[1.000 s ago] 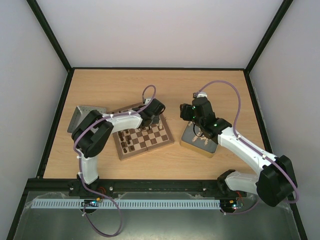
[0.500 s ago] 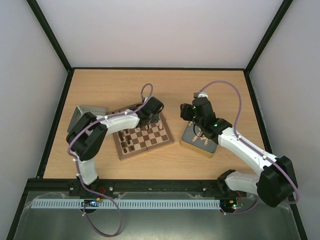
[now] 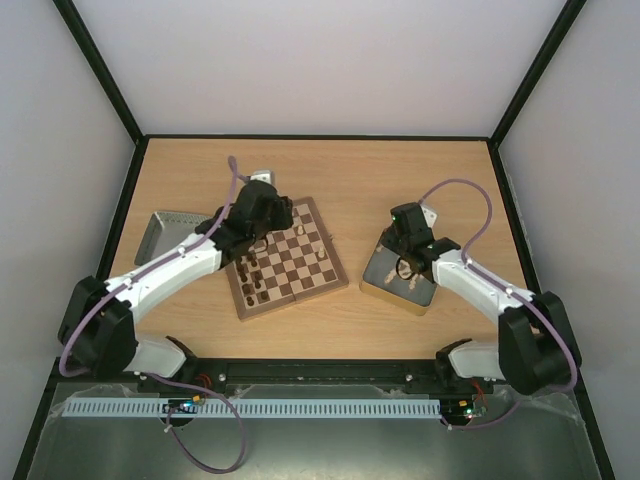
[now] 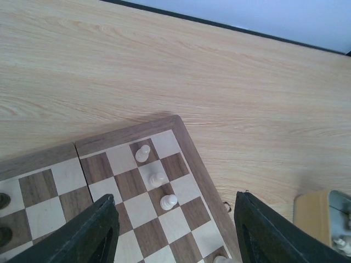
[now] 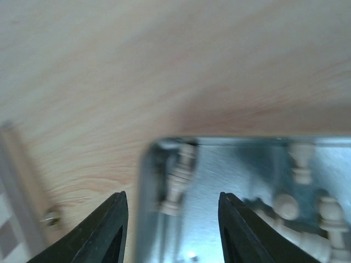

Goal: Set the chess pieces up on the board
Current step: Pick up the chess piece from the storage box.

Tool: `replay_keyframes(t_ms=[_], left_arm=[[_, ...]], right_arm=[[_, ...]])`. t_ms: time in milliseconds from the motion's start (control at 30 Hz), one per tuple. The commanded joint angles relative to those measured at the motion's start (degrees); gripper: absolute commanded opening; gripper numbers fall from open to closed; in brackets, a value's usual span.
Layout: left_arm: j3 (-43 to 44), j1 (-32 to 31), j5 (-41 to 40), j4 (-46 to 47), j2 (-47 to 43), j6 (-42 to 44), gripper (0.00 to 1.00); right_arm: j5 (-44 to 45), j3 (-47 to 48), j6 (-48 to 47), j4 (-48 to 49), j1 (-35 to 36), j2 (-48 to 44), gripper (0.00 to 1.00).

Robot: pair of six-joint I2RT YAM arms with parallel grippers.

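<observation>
The base of a cream piece that my right gripper brings over the tin's edge (image 3: 378, 247) (image 4: 324, 204) nearest the board will be gripped by my left gripper.
The board (image 3: 300, 262) lies in the middle of the table, with dark chess pieces (image 3: 251, 281) on its left squares and cream ones (image 3: 325, 256) on the right. My left gripper (image 3: 268, 213) hovers above the board's far part, right of the middle seam, open and empty. In the left wrist view, three cream pieces (image 4: 157, 178) stand in a diagonal line near the board's corner (image 4: 176, 121), ahead of the gripper (image 4: 175, 233). My right gripper (image 5: 173, 230) is open low over a metal tin (image 5: 230, 181). A cream piece (image 5: 178, 179) lies in the tin's corner ahead of the fingers, untouched.
The right tin (image 3: 385, 283) holds several more cream pieces (image 5: 307, 219). A second metal tin (image 3: 162, 238) sits left of the board. The board's edge (image 5: 16, 219) shows at the left of the right wrist view. Black frame rails border the table.
My left gripper opened and drew back from the board's far right corner toward its far left. My right gripper dropped closer to the tin and its jaws narrowed.
</observation>
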Motion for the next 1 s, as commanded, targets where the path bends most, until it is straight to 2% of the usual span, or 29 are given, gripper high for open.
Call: replay_keyframes(t_ms=[0,167,267,533,800,967], left_arm=[[-3.54,1.66,6.68,5.14,-3.06,0.83,0.60],[-4.31,2.97,10.39,6.30,-2.96,1.13,0.60],[-4.74,3.59,11.68,6.65,-2.88,1.36,0.60],[-5.43,4.70,14.51,7.63,-3.08,1.13,0.60],[-5.70,4.81,15.47,7.47,-2.76,1.50,0.61],[-5.61,4.81,15.93,7.38,-2.33,1.19,0.60]], right_arm=[[-2.02,-1.85,6.37,-0.33,-1.81,2.83,0.44],[-6.12,-1.40,5.99,3.15,-3.16,7.06,0.39],[-8.96,-1.80,6.58,5.85,-4.36,9.33,0.28],[-11.36,-1.35,8.27,9.99,-5.54,14.40,0.16],[-15.06,-0.91,7.74,12.46,-6.22,17.99,0.20],[-12.93,-0.81,6.48,9.15,-6.22,18.62,0.20]])
